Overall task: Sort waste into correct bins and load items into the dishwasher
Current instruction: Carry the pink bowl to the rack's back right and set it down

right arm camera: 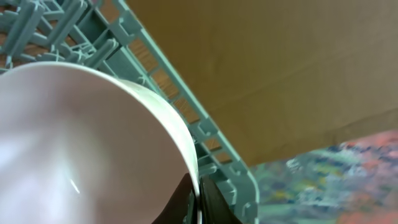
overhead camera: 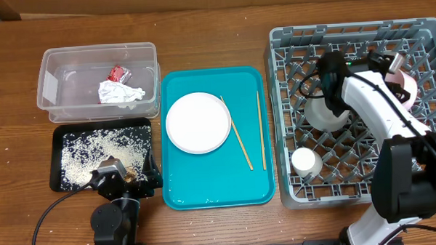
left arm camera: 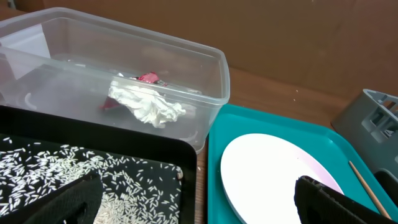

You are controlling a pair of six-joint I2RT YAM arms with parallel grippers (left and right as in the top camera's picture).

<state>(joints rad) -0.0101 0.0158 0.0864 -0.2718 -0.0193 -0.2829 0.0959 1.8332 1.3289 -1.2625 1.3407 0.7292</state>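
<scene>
Next, my right gripper releases the pale-pink bowl in the grey dish rack [overhead camera: 378, 104], next to the white bowl.
My right gripper [overhead camera: 392, 67] is shut on the rim of a pale-pink bowl [overhead camera: 406, 85] and holds it on edge over the far right of the grey dish rack [overhead camera: 290, 98]. The right wrist view shows the fingers [right arm camera: 198, 200] pinching the pale-pink bowl. A white bowl [overhead camera: 327, 113] and a white cup [overhead camera: 304, 161] sit in the rack. A white plate [overhead camera: 198, 122] and two chopsticks [overhead camera: 237, 133] lie on the teal tray [overhead camera: 177, 189]. The clear tub [overhead camera: 52, 55] holds a red wrapper [overhead camera: 117, 71] and a white tissue [overhead camera: 119, 92]. The black tray [overhead camera: 57, 132] holds rice [overhead camera: 95, 152]. My left gripper [overhead camera: 125, 180] is open and empty.
The left wrist view shows the open fingers [left arm camera: 196, 183] spanning the black tray's corner [left arm camera: 186, 155] and the white plate [left arm camera: 267, 174], with the tub [left arm camera: 214, 68] behind and the rack's corner [left arm camera: 373, 112] at the right. Bare wood table [overhead camera: 215, 35] surrounds everything.
</scene>
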